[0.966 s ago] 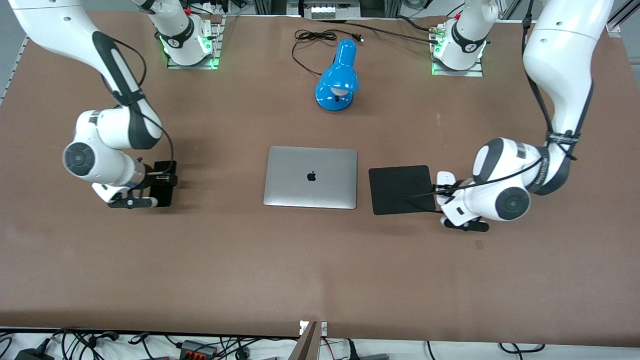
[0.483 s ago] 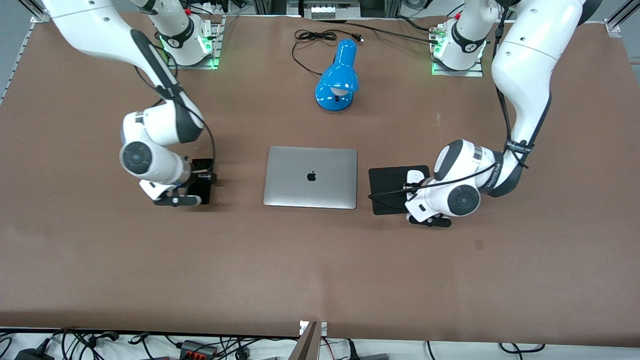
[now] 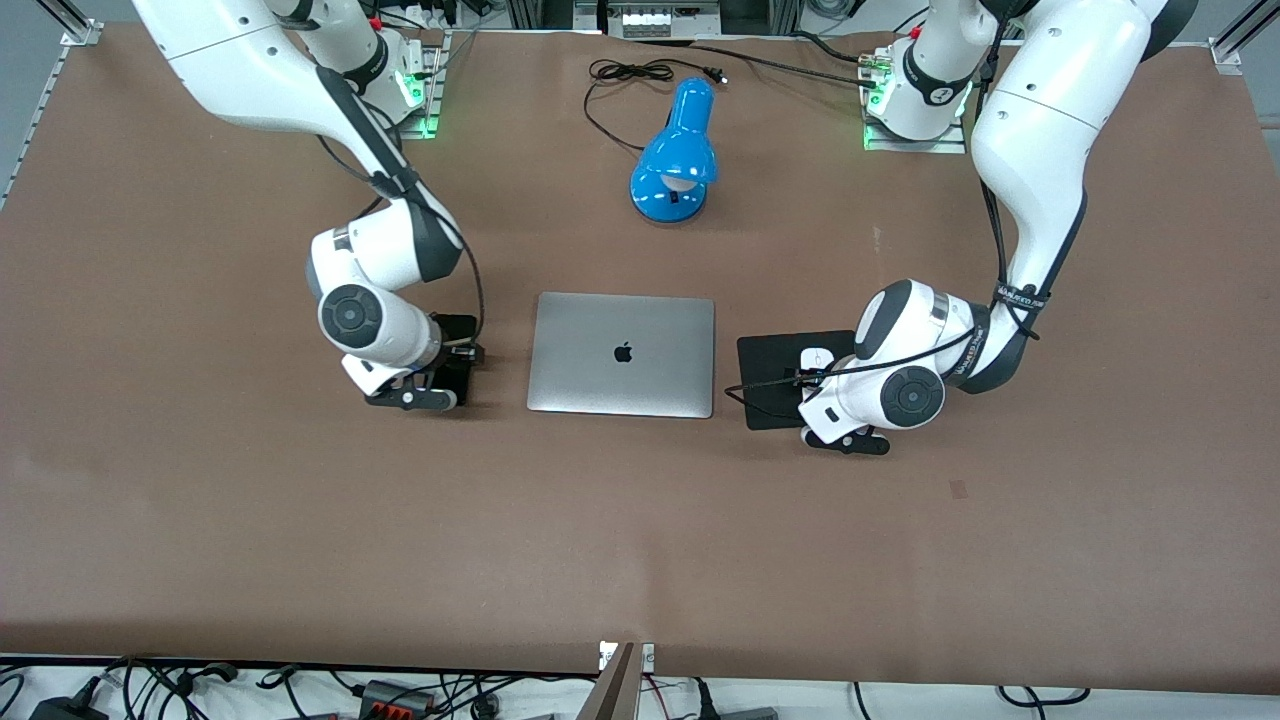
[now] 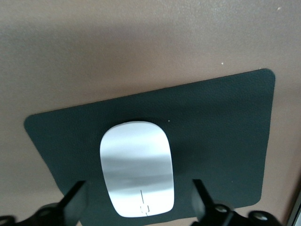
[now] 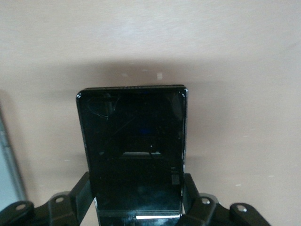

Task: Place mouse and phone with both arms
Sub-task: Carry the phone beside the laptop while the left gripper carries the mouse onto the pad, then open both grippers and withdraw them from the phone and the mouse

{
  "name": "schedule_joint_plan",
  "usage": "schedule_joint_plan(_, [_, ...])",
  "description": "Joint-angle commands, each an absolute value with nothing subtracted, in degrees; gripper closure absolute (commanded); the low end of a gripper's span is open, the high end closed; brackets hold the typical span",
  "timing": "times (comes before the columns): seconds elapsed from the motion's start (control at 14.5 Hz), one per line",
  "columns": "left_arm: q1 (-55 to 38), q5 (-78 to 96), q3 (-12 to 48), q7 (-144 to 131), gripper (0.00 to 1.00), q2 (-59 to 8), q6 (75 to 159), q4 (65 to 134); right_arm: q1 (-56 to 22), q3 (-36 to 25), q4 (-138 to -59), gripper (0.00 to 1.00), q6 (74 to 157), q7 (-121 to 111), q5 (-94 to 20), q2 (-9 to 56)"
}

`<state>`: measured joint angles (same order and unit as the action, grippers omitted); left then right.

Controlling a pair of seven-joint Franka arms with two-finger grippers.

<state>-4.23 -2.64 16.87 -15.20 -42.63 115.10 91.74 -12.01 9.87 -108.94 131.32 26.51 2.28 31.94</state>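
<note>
Next, I let go of the black phone with my right gripper close beside the silver laptop's edge (image 3: 493, 356) that faces away from the black pad.
The white mouse (image 4: 137, 167) lies on the black square pad (image 4: 221, 141), also seen in the front view (image 3: 817, 357). My left gripper (image 4: 138, 188) is low over the pad (image 3: 772, 378) with a finger (image 4: 77, 197) on each side of the mouse and a gap on both sides, so it is open. My right gripper (image 5: 136, 181) is shut on the black phone (image 5: 134, 141), fingers (image 5: 81, 193) pressed to its long edges. It holds the phone (image 3: 455, 360) low over the table beside the silver laptop (image 3: 622, 352), toward the right arm's end.
The closed laptop lies between the phone and the pad. A blue desk lamp (image 3: 676, 155) with its black cord (image 3: 625, 72) stands farther from the front camera. The two arm bases (image 3: 375, 85) (image 3: 918, 95) stand at the table's edge there.
Both arms have moved toward the laptop. The right gripper carried the phone with it. The left gripper brought the mouse from the pad's edge onto the pad.
</note>
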Motion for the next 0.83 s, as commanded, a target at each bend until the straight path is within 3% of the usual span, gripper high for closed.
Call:
schedule_joint_plan(0.0, [-2.3,-2.9,16.09,-14.68,0.0,-38.25,108.49,89.66,-14.41,9.76,-106.44,0.89,131.39,28.73,0.97,33.84])
schedule_joint_plan(0.14, [0.52,-3.69,16.0,-14.59,0.0,-36.84,101.2,85.98,-14.59,9.76,-106.44,0.89,132.1,29.71,1.05,34.62])
schedule_joint_plan(0.34, [2.63,-10.45,16.0,-14.85,0.0,-31.31,97.22,84.29,-14.68,9.84,-106.43,0.89,132.27,29.79,0.97,35.51])
schedule_joint_plan(0.62, [8.6,-5.74,17.23,-14.68,0.0,-23.14,91.51,81.93,-15.56,9.76,-106.26,0.89,132.89,29.27,1.14,35.77])
schedule_joint_plan(0.76, [11.42,-0.62,16.79,-15.2,0.0,-19.43,82.06,77.97,-16.69,9.76,-106.26,0.89,132.98,29.0,1.14,35.77])
